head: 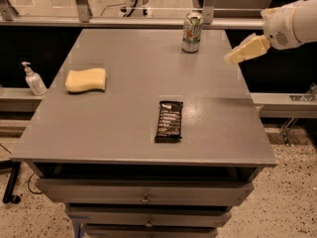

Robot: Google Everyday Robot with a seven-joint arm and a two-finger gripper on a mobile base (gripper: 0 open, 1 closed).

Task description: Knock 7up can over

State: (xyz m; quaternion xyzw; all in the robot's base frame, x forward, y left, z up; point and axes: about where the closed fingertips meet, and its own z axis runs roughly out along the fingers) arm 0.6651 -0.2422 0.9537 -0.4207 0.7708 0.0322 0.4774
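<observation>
The 7up can should be my gripper's next stop, and my fingers should close there around the can's middle (192, 32), below its silver top.
The 7up can (192, 31) stands upright near the far edge of the grey table (129, 113), right of centre. It is whitish-silver with green and red marks and a silver top. My gripper (233, 57) comes in from the right on a white arm, above the table's right edge. Its cream-coloured fingers (246, 49) point left toward the can and sit a short way to the can's right, apart from it.
A dark snack bar (169, 121) lies flat in the middle of the table. A yellow sponge (86, 80) lies at the left. A white pump bottle (33, 79) stands on a ledge left of the table. Drawers are below the front edge.
</observation>
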